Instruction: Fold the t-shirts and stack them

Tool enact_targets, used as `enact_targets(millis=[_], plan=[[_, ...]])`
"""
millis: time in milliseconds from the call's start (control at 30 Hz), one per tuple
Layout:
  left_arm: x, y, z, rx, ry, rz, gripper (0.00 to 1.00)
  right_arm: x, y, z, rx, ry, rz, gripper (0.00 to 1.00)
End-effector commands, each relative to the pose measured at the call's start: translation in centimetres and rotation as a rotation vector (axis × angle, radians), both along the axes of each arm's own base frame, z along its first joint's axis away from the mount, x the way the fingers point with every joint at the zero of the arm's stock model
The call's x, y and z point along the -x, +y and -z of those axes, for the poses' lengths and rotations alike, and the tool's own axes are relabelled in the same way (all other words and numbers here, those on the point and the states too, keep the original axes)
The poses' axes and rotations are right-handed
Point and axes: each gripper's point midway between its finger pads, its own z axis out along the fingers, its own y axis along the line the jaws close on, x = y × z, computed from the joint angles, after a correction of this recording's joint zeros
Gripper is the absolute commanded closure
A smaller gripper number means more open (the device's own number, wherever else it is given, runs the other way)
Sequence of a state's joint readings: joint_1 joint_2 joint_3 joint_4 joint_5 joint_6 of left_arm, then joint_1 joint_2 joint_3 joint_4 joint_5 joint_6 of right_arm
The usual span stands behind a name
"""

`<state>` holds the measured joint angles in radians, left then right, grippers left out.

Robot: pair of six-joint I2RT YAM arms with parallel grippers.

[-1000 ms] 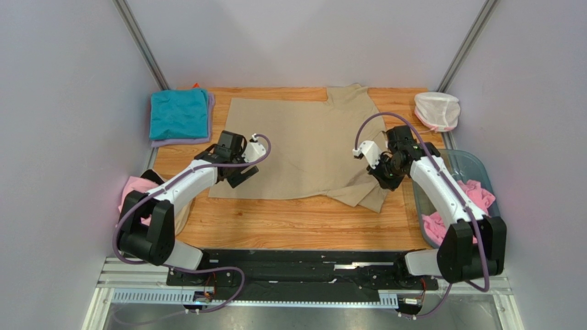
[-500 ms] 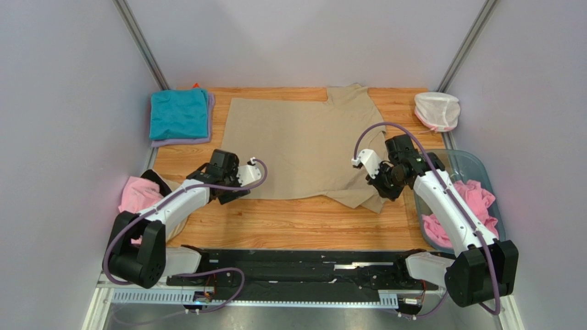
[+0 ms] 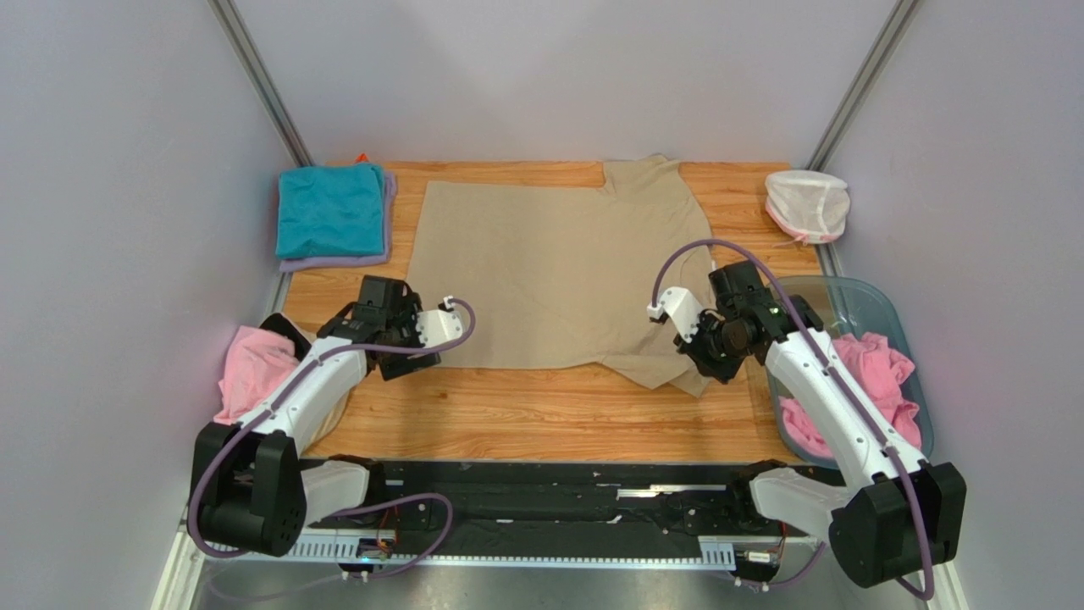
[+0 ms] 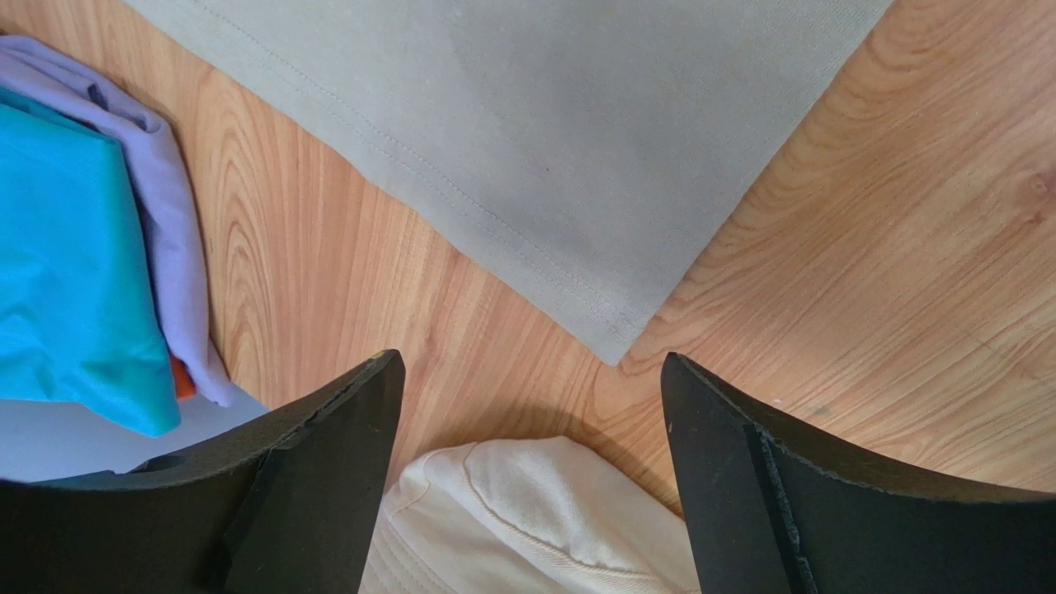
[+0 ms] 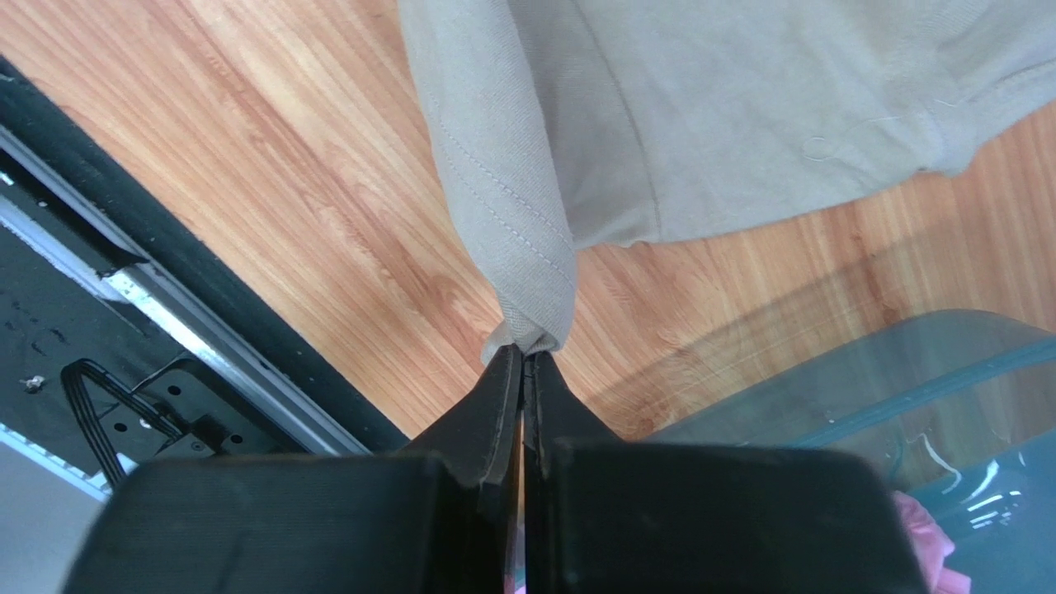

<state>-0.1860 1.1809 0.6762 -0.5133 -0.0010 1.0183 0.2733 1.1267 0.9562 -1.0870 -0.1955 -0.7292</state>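
Note:
My left fingers hang over the tan shirt's loose corner, so next I pinch that corner [image 4: 611,338] before folding the shirt.
A large tan-beige t-shirt [image 3: 547,273] lies spread flat across the middle of the table. My right gripper [image 3: 702,369] is shut on a bunched bit of its near right edge [image 5: 522,357], held low over the wood. My left gripper [image 3: 410,361] is open and empty, just off the tan shirt's near left corner [image 4: 616,353]. A folded teal shirt [image 3: 331,210] lies on a lilac one [image 3: 333,263] at the far left. Pink shirts lie at the left edge [image 3: 252,369] and in the tub [image 3: 881,369].
A clear bluish tub [image 3: 878,299] stands at the right edge. A white net pouch [image 3: 807,203] sits at the far right corner. A cream cloth [image 4: 545,520] lies right under my left gripper. The black rail [image 3: 547,489] runs along the near edge.
My left gripper has moved toward the near side and to the left, off the tan shirt to its near left corner. My right gripper has pulled the shirt's near right edge toward the near side.

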Motion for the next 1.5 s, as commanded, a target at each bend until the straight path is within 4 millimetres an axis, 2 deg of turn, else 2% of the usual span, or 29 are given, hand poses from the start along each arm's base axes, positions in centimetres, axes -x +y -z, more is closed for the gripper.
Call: enact_targets(millis=[0,167,600,667,900,1000,1267,1467], plan=[[0.4,-0.2,0.9,0.001,0.045,0.059,0.15,1.5,1.0,0.2,-0.033,0.016,-0.004,1.0],[-0.1,0.3,1.5,-0.016,0.069,0.057,0.16,2.2,1.2,1.4,-0.013,0.029,-0.013,1.0],[-0.2,1.5,2.9,-0.027,0.149,0.056,0.22,2.8,1.6,2.7,-0.029,0.048,-0.008,1.0],[-0.3,1.5,3.2,-0.026,0.163,0.056,0.26,2.8,1.7,2.8,-0.027,0.048,-0.008,1.0],[-0.6,1.7,4.1,-0.03,0.218,0.05,0.61,2.9,1.4,3.2,-0.012,0.054,-0.005,1.0],[-0.4,1.6,4.5,-0.022,0.239,0.048,0.65,2.9,1.3,3.3,-0.005,0.054,-0.001,1.0],[0.5,1.6,5.7,-0.019,0.276,0.045,0.66,2.8,1.4,3.3,-0.002,0.058,-0.004,1.0],[0.6,1.3,4.7,0.004,0.257,0.039,0.54,2.7,1.4,3.3,-0.002,0.058,-0.004,1.0]])
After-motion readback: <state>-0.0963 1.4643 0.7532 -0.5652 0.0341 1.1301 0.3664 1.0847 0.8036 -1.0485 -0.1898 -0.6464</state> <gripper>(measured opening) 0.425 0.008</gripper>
